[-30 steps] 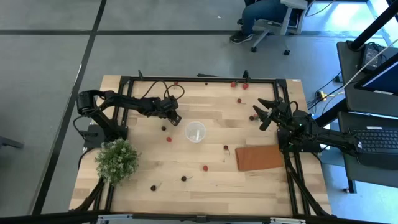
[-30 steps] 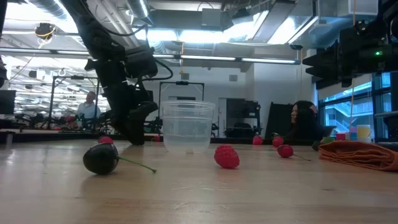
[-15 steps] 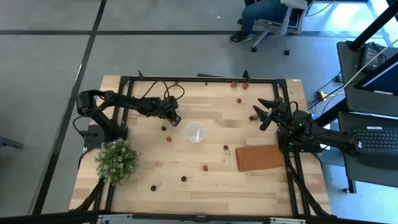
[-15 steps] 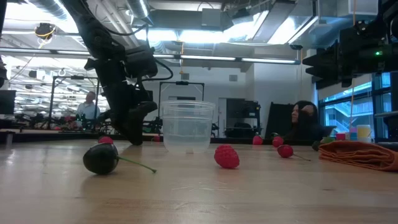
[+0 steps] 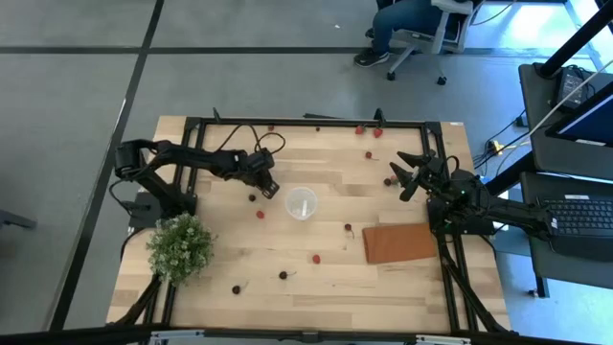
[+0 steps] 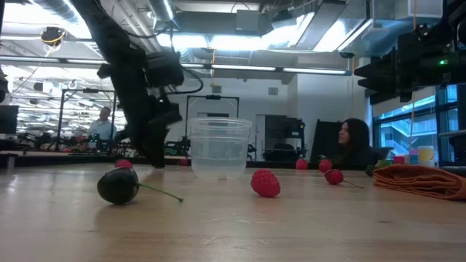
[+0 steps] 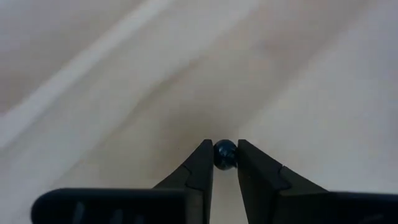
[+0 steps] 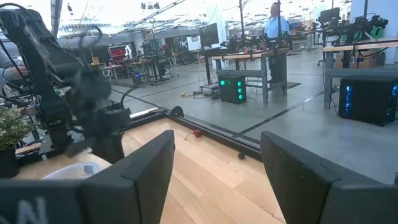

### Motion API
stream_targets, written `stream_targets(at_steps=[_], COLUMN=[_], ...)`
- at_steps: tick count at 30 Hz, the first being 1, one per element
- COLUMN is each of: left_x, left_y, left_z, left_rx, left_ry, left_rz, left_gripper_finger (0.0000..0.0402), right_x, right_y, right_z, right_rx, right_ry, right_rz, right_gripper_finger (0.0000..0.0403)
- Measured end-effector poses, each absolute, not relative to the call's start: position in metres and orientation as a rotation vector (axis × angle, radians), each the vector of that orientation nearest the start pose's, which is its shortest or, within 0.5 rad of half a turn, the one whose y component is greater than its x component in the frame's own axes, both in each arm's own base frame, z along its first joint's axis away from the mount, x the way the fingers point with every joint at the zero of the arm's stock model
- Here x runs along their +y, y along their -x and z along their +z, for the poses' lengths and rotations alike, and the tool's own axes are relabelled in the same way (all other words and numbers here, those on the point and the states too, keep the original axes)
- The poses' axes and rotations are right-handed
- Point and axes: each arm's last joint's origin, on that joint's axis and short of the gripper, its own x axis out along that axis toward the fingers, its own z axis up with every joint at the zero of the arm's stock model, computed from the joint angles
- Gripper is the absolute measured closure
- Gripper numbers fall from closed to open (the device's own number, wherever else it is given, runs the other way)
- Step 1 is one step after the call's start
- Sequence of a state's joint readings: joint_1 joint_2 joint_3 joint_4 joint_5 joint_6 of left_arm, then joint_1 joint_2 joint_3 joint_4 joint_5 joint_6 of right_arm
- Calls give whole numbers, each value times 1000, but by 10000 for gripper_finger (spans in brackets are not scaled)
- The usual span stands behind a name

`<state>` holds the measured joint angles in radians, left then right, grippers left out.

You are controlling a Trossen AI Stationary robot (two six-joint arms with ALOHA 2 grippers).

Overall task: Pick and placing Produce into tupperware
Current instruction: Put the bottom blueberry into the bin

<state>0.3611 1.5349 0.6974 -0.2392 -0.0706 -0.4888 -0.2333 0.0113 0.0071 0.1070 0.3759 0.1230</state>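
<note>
I should open my left gripper and let the dark berry go inside the translucent cup [image 5: 302, 202] that is at the middle of the table. The berry is now low over the table.
My left gripper [image 5: 267, 184] is left of the translucent cup [image 5: 301, 203], low over the table, and shut on a small dark berry [image 7: 224, 155]. The cup [image 6: 219, 148] stands upright on its base at the table's middle. Loose produce lies on the wood: a dark berry [image 5: 252, 197] just below the left gripper, red pieces [image 5: 260, 215] [image 5: 315, 258], a dark stemmed one [image 6: 118, 185] and a raspberry [image 6: 266, 183]. My right gripper [image 5: 407, 175] waits open above the table's right side, near a red piece [image 5: 388, 179]. My left gripper pinches the dark berry [image 7: 224, 155] between its two fingertips [image 7: 204, 155], at their very ends. The fingers slant down toward the table. I cannot tell whether the berry is lifted clear or still touches the wood.
A reddish-brown mat [image 5: 400, 242] lies on the table's right side, a leafy bush with white flowers [image 5: 180, 246] at its left near corner. More red pieces [image 5: 359, 129] lie by the far edge. A person sits beyond the table [image 6: 348, 142].
My left gripper has shifted slightly and is blurred in the low view. There it has risen a little: the part that sticks out toward the cup now shows slightly higher. The cup and the loose produce have stayed where they were.
</note>
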Motion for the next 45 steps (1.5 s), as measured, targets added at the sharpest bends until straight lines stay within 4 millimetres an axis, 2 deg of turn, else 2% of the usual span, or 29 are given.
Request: stream_targets(at_steps=[4,9,14,18,22,28,40,45], left_x=[97,90,69,50,38,34,30,27], left_y=[-258,-275,-300,-319,-335,-349,-368,-369], left_z=[172,211,246,260,262,252,206,202], left_rx=[841,729,656,710,839,1028,1174,1183], left_ry=[594,566,446,372,347,310,305,302], left_rz=[535,374,183,138,153,223,229,223], left_gripper_finger=[352,350,356,361,362,362,363,362], right_x=[-32,-32,-32,-32,-32,-32,-32,-32], right_y=[-90,-90,-90,-90,-91,-91,-91,-91], right_z=[175,175,175,175,174,174,173,172], right_rx=[-142,-142,-141,-140,-133,-127,-117,-111], right_ry=[-126,-128,-129,-129,-129,-131,-131,-131], right_rz=[-602,-601,-601,-600,-599,-599,-600,-601], right_gripper_finger=[163,163,163,163,163,163,163,163])
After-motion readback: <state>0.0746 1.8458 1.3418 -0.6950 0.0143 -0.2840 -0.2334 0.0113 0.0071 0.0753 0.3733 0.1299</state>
